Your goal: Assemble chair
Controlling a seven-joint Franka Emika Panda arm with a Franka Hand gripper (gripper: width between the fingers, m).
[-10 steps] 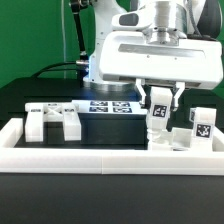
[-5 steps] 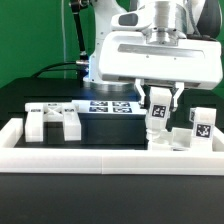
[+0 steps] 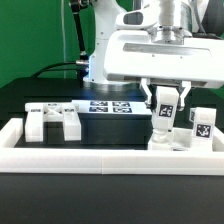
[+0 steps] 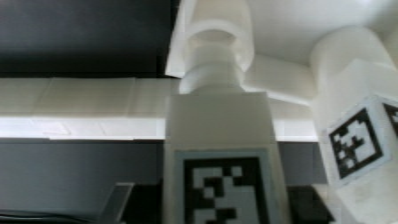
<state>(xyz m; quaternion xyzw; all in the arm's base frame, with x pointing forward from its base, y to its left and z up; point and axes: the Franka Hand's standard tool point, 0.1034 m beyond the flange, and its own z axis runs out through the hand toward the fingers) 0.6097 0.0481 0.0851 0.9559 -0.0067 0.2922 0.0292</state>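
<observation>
The tagged chair post is in my gripper. I need to let go of it upright on the low white piece [image 3: 159, 140] beside the other tagged chair piece.
My gripper [image 3: 166, 97] is shut on an upright white chair post [image 3: 165, 112] with a black-and-white tag, at the exterior view's right, just inside the border frame. In the wrist view the post [image 4: 221, 120] runs up between the dark fingers [image 4: 128, 205], its tag at the jaws. A second tagged chair piece [image 3: 201, 124] stands close to its right; it also shows in the wrist view [image 4: 363, 120]. A low white piece [image 3: 160, 143] lies under the post. More white chair parts [image 3: 50, 119] stand at the left.
The long low white border frame [image 3: 100, 151] runs along the front and sides. The marker board [image 3: 110, 106] lies flat on the dark block behind the parts. The robot's white base stands behind it.
My gripper has shifted slightly to the exterior view's right with the tagged post in it. The other pieces have not moved.
</observation>
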